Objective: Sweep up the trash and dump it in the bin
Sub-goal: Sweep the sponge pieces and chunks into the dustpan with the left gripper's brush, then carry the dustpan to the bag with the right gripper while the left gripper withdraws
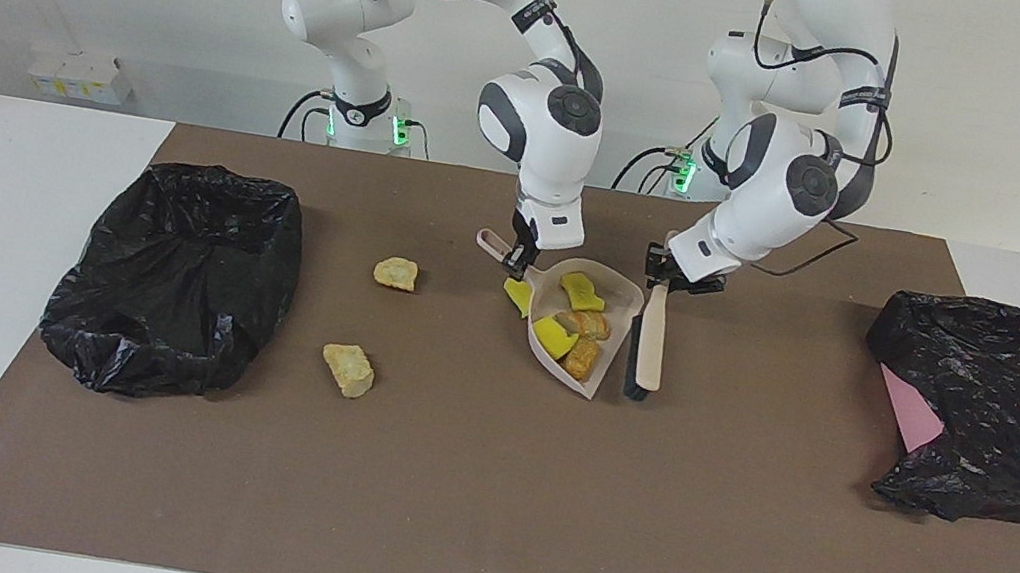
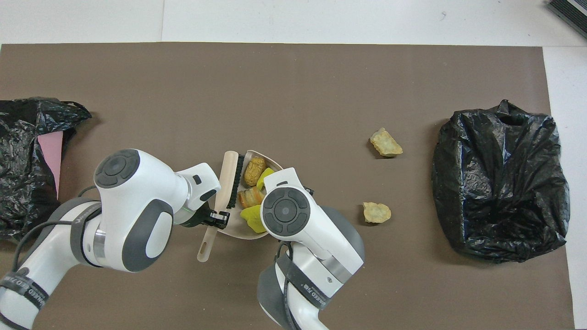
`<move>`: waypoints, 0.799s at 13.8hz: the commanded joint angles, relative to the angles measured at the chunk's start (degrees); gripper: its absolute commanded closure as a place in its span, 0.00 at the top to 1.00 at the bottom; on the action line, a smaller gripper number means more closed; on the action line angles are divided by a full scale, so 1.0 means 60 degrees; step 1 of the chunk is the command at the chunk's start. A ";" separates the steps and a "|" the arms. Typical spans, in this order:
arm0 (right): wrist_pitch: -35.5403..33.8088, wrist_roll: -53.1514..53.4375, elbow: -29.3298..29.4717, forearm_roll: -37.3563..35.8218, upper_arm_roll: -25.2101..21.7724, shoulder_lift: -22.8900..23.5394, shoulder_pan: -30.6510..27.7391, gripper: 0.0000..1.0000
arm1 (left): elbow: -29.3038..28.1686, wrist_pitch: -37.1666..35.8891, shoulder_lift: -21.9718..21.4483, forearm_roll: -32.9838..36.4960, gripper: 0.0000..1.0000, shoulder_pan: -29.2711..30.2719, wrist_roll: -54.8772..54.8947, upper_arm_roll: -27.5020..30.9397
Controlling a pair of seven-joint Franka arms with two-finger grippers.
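I will use my left gripper to set the wooden brush down on the brown mat, just nearer me than the beige dustpan [image 2: 257,275].
The beige dustpan [image 1: 622,295] [image 2: 246,234] sits mid-table, and my right gripper [image 1: 520,255] is shut on its handle; in the overhead view that gripper is hidden under its own wrist. Trash lies inside the pan: two yellow chunks [image 1: 581,289] [image 2: 251,214] and two brown lumps [image 1: 582,357] [image 2: 253,170]. A third yellow chunk [image 1: 519,295] lies on the mat under the handle. My left gripper [image 1: 673,276] [image 2: 219,217] is shut on the wooden brush [image 1: 652,340] [image 2: 226,178], which hangs just outside the pan's mouth.
Two tan lumps [image 1: 396,273] [image 1: 348,370] lie on the brown mat between the pan and a black-bagged bin [image 1: 178,277] [image 2: 500,183] at the right arm's end. Another black bag [image 1: 997,410] [image 2: 23,160] with a pink item sits at the left arm's end.
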 commanded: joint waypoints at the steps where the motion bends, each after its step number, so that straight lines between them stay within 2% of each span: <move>1: 0.0058 0.0020 0.0240 0.0079 0.0054 -0.0208 -0.0252 0.00 | 0.0045 -0.0260 -0.0317 0.0741 0.00 0.0487 -0.0015 -0.0034; 2: 0.0058 0.0006 0.0342 0.0079 0.0068 -0.0295 -0.0384 0.00 | 0.0030 -0.0376 -0.0375 0.1222 0.00 0.0532 -0.0335 -0.0034; 4: -0.0014 -0.0373 0.0344 0.0079 0.0054 -0.0646 -0.0647 0.00 | -0.0348 -0.0494 -0.0696 0.1768 0.00 0.0328 -0.2100 -0.0121; 8: -0.0729 -0.2407 0.0241 0.0079 0.0054 -0.1583 -0.1993 0.00 | -0.1871 -0.0101 -0.1780 0.1901 0.00 -0.0768 -0.3717 -0.0165; 11: -0.1434 -0.4425 0.0154 0.0079 0.0039 -0.2213 -0.3178 0.00 | -0.2488 0.0091 -0.2220 0.1901 0.00 -0.1953 -0.5342 -0.0209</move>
